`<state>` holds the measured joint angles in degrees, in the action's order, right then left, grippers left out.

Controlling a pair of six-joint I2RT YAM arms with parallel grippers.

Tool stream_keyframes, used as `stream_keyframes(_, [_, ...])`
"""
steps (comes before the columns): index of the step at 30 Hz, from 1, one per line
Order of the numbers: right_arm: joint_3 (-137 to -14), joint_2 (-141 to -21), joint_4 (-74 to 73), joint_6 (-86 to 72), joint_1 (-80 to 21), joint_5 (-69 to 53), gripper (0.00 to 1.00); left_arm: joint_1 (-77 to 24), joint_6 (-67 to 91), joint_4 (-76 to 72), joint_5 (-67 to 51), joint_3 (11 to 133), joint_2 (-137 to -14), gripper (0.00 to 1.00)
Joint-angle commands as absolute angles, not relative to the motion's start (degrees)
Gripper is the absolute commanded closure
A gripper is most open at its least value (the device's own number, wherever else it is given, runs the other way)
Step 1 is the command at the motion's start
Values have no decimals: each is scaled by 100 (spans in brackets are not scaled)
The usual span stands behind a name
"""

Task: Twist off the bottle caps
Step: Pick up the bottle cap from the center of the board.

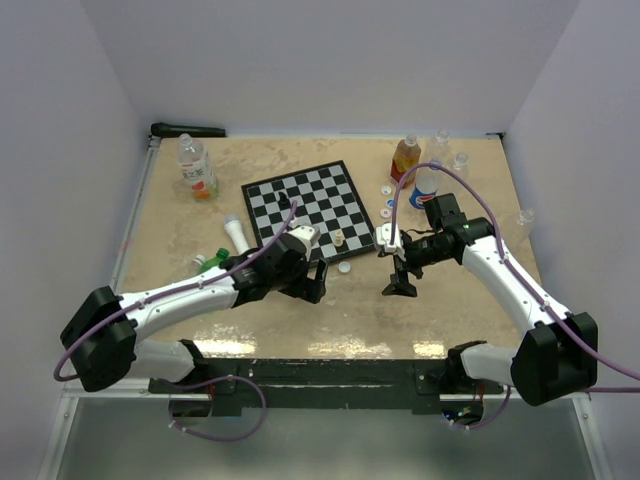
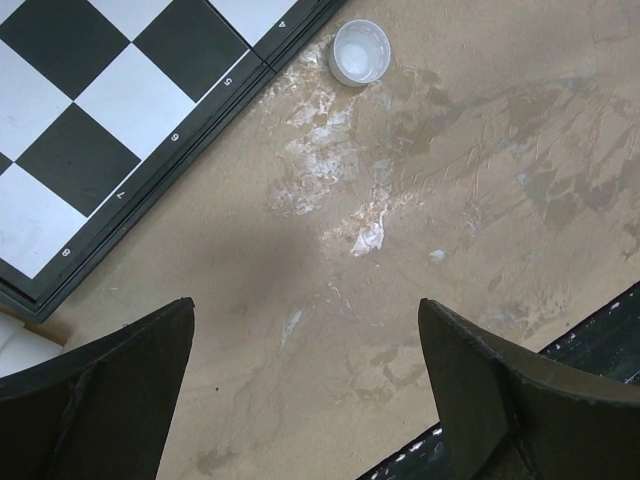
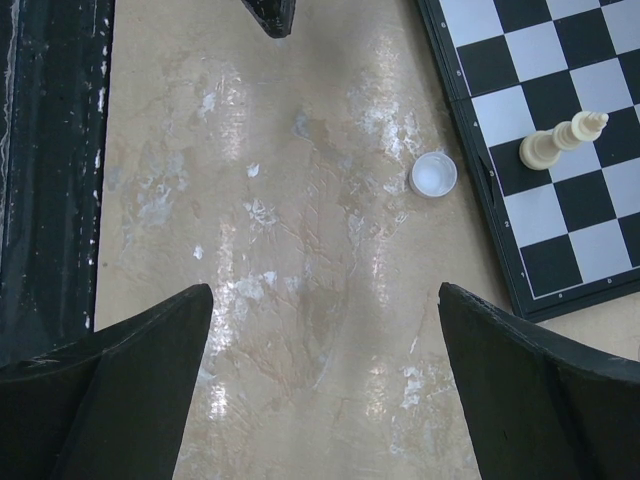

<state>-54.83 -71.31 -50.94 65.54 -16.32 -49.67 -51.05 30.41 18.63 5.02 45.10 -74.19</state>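
Observation:
The next place for my left gripper to go and close is the loose white cap's rim [image 1: 340, 268] [image 2: 336, 67] next to the chessboard's near edge.
A loose white cap [image 1: 345, 267] lies open side up by the chessboard's near edge; it shows in the left wrist view [image 2: 360, 52] and the right wrist view [image 3: 433, 175]. My left gripper [image 1: 316, 287] [image 2: 305, 340] is open and empty, low over bare table near that cap. My right gripper [image 1: 400, 286] [image 3: 325, 330] is open and empty, to the cap's right. An orange bottle [image 1: 405, 157] and a blue-white labelled bottle [image 1: 424, 187] stand at the back right. A clear orange-labelled bottle [image 1: 198, 167] stands back left. A green bottle [image 1: 210, 262] lies left. Small caps [image 1: 387, 199] lie beside the board.
A chessboard [image 1: 305, 205] lies mid-table with a black piece [image 1: 284, 202] and a cream piece [image 1: 339, 238] [image 3: 562, 140]. A long white tube [image 1: 237, 236] lies left of it. Clear bottles [image 1: 461, 163] stand at the back right. The table's black front edge [image 3: 50, 180] is close to both grippers.

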Motion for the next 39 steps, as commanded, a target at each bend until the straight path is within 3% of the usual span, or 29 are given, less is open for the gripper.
stream_keyframes(1, [-5458,-7119,-4992,6495,-1608,-4948,2,-5133,3041,1565,387,4597,-7497,3])
stream_keyframes(9, [-5458,-7137,-5001,6504,-1608,-4948,2,-5133,2945,1450,439,4754,-7734,8])
stream_keyframes(14, [-5467,-7102,-5010,6504,-1608,-4957,2,-5107,2795,1538,519,5115,-8208,22])
stream_keyframes(15, [-5458,-7102,-5010,6504,-1608,-4948,2,-5106,2778,1495,501,5167,-8279,28])
stream_keyframes(20, [-5458,-7101,-5027,6521,-1608,-4957,2,-5098,2751,1310,448,5563,-8814,37])
stream_keyframes(26, [-5458,-7093,-5010,6521,-1608,-4948,2,-5089,3277,853,633,5879,-9324,56])
stream_keyframes(34, [-5449,-7093,-5001,6530,-1608,-4931,2,-5106,3770,721,853,6187,-9904,67])
stream_keyframes(39, [-5449,-7084,-5001,6530,-1608,-4922,2,-5106,3815,686,967,6293,-10133,68])
